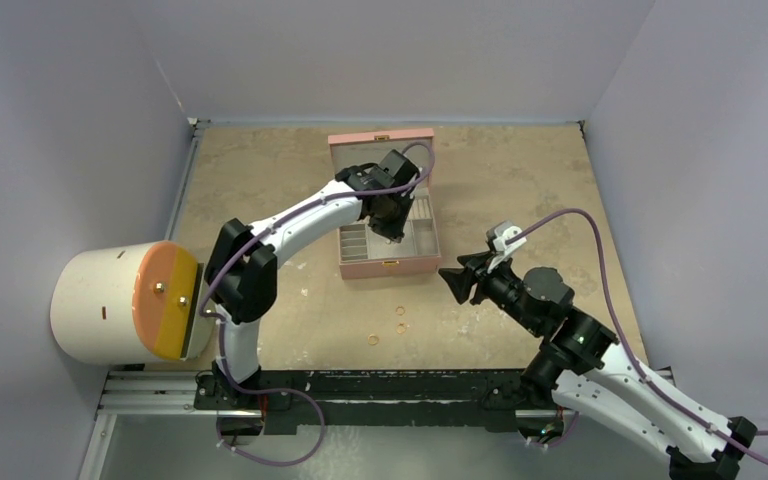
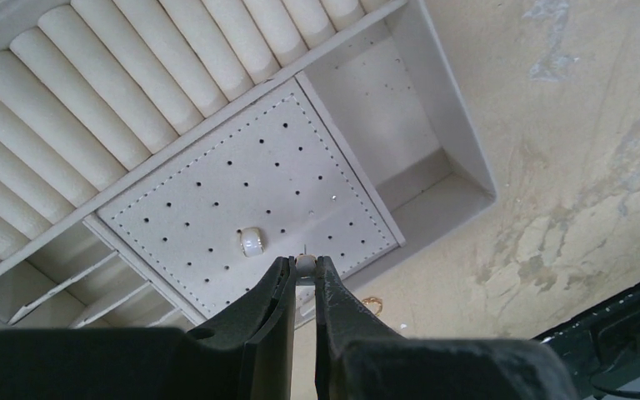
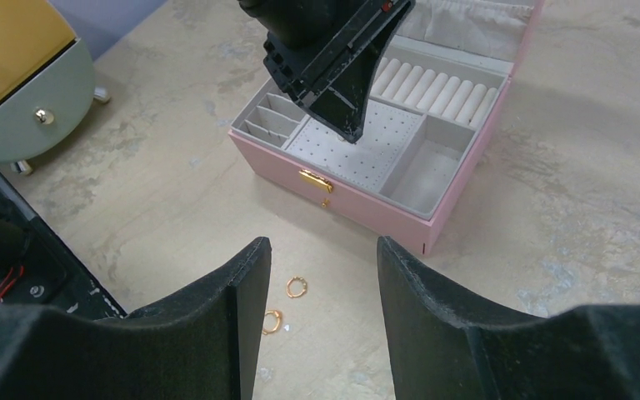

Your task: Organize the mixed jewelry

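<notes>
My left gripper will let go of the tiny pearly stud on the perforated pad (image 1: pixel 391 243) (image 2: pixel 285 240) beside the other pearly stud.
My left gripper (image 1: pixel 392 232) is inside the open pink box (image 1: pixel 390 268). It is shut on a tiny pearly stud (image 2: pixel 304 263) with its thin pin pointing down, just above the perforated pad (image 2: pixel 217 192). Another small pearly stud (image 2: pixel 252 242) sits on that pad. My right gripper (image 1: pixel 455 280) is open and empty, held above the table in front of the box. Three small gold rings (image 1: pixel 400 311) (image 1: pixel 400 327) (image 1: pixel 372 339) lie on the table before the box. Two of them show under the open right gripper (image 3: pixel 322 243), one ring (image 3: pixel 297 287) free and one ring (image 3: pixel 272 322) beside the left finger.
The pink box (image 3: pixel 383 208) has ring rolls (image 3: pixel 433 87), small slots at its left and an open bin at its right. A round white cabinet with orange and green drawer fronts (image 1: pixel 120 300) stands at the left. A black rail (image 1: pixel 360 385) runs along the near edge. Grey walls enclose the table.
</notes>
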You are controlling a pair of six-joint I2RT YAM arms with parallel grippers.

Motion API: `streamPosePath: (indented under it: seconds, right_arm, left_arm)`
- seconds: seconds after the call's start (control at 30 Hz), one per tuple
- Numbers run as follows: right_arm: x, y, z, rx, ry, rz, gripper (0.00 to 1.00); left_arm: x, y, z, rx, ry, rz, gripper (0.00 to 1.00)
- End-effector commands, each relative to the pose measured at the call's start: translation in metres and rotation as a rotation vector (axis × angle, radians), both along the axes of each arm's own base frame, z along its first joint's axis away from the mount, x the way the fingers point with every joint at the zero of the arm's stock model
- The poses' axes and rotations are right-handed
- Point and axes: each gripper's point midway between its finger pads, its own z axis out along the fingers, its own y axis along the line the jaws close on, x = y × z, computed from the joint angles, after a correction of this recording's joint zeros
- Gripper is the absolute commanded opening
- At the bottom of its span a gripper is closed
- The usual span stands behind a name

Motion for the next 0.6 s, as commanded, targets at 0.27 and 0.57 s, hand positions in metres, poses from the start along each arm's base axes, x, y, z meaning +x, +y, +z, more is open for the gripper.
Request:
streamPosePath:
  seconds: [0.27, 0.57]
  right_arm:
    - [0.0, 0.0023, -0.0062, 0.009, 0.028, -0.005, 0.53]
    - [0.0008, 0.0053, -0.0075, 0.008, 0.039, 0.0, 0.53]
  left_arm:
    - [0.0149, 0.0045, -0.0017, 0.049, -0.062, -0.006, 0.0]
    - [0.0132, 0.0044, -0.0024, 0.045, -0.061, -0.012, 0.0]
